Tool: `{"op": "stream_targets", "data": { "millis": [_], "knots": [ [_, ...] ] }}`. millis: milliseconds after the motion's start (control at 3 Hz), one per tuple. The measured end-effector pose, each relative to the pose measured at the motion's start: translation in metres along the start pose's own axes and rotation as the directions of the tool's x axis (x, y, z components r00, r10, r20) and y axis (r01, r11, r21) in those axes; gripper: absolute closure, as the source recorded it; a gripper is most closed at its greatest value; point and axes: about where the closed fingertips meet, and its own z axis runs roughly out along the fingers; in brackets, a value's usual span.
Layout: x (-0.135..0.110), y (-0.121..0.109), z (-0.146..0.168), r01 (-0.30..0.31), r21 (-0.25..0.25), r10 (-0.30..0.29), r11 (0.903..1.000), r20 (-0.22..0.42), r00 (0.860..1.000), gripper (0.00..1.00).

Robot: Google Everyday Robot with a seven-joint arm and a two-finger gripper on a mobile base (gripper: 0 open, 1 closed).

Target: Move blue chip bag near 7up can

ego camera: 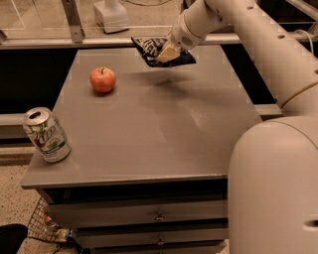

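I have the blue chip bag in my gripper. Next, I set it down on the table (105, 102) between the 7up can and the red apple.
The blue chip bag (151, 48), dark blue with white lettering, hangs in the air above the far edge of the grey table (149, 129), casting a shadow below it. My gripper (167, 50) is shut on the bag, reaching in from the upper right. The 7up can (46, 134), silver-white with green and red logo, stands upright at the table's front left corner, far from the bag.
A red apple (103, 79) sits on the table's left rear. A white object (111, 15) stands behind the table by a rail. Drawers (159, 216) are under the tabletop. A wire basket (47, 230) is on the floor at lower left.
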Motion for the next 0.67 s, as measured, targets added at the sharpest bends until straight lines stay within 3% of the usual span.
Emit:
{"op": "stream_targets", "data": {
  "millis": [333, 667],
  "knots": [
    [-0.019, 0.018, -0.014, 0.023, -0.019, -0.022, 0.9996, 0.009, 1.000, 1.00],
    [-0.046, 0.051, -0.026, 0.033, -0.043, -0.033, 0.9985, 0.006, 0.999, 1.00]
  ]
}}
